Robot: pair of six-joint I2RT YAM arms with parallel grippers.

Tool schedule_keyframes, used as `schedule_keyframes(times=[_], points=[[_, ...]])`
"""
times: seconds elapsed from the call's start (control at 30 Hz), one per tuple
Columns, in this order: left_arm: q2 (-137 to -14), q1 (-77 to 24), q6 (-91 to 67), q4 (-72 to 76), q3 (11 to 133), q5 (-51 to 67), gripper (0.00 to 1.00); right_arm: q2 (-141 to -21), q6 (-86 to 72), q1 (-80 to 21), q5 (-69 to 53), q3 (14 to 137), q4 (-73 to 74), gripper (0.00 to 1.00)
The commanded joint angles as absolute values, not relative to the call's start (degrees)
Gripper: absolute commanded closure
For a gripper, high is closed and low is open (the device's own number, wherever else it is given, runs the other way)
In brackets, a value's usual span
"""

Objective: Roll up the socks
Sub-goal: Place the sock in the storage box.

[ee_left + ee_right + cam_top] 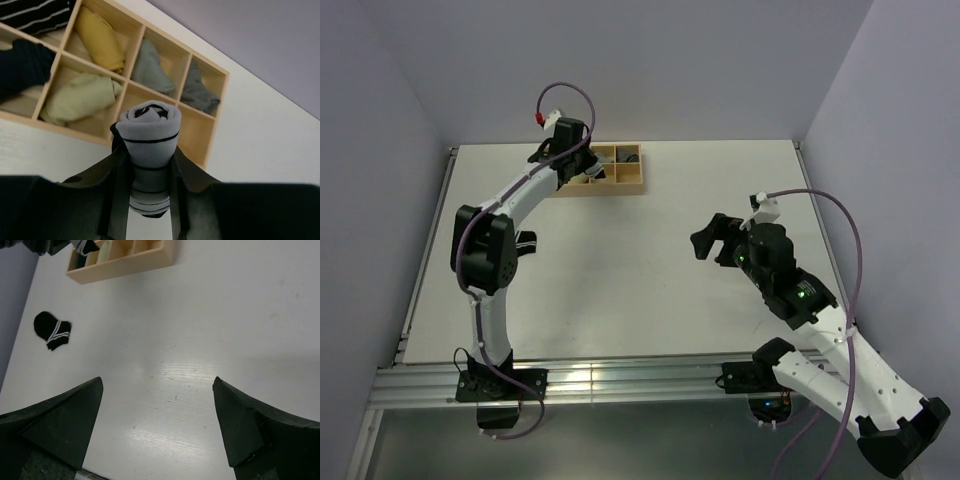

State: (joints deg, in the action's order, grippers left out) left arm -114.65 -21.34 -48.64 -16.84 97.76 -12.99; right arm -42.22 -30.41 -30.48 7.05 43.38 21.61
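Note:
The white striped sock, now just above the box's near edge, will go down in the near-row compartment [589,194] [143,111] beside the pale green roll, where I need to place it with my left gripper.
The white sock with thin black stripes [151,135] is rolled into a tight bundle, and my left gripper [150,152] is shut on it. It hangs just above the near edge of the wooden compartment box [212,125]. From above, the left gripper [582,166] sits over the box [630,178] at the back of the table. The black sock with two white bands [53,330] lies flat and unrolled on the table; the top view shows it [528,244] beside the left arm's elbow. My right gripper [157,382] hangs open over bare table, nothing between its fingers [712,238].
Most of the box's compartments hold sock rolls: yellow [100,37], pale green [80,97], two grey [150,67], a black one [22,65]. The compartment right of the held roll looks unfilled. Purple walls close in the table [650,280] on three sides.

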Motion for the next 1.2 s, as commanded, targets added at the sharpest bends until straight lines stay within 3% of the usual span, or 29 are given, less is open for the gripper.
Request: schedule_keyframes(times=[0.0,0.43,1.17], points=[[-119.43,-20.48,-44.65,-12.75,103.35,-16.0,1.0,-39.64,-31.2,-30.15,16.87,46.23,29.52,0.01],[-133.5,-19.25,-43.59,-2.46,109.6,-15.38,1.0,-37.18,-37.18,-30.15,24.87,46.85,38.41,0.0],[-134.03,-22.24,-49.13,-1.05,104.32,-12.83,1.0,-36.13,-34.45,-30.15,24.26,44.74,38.49,0.0]])
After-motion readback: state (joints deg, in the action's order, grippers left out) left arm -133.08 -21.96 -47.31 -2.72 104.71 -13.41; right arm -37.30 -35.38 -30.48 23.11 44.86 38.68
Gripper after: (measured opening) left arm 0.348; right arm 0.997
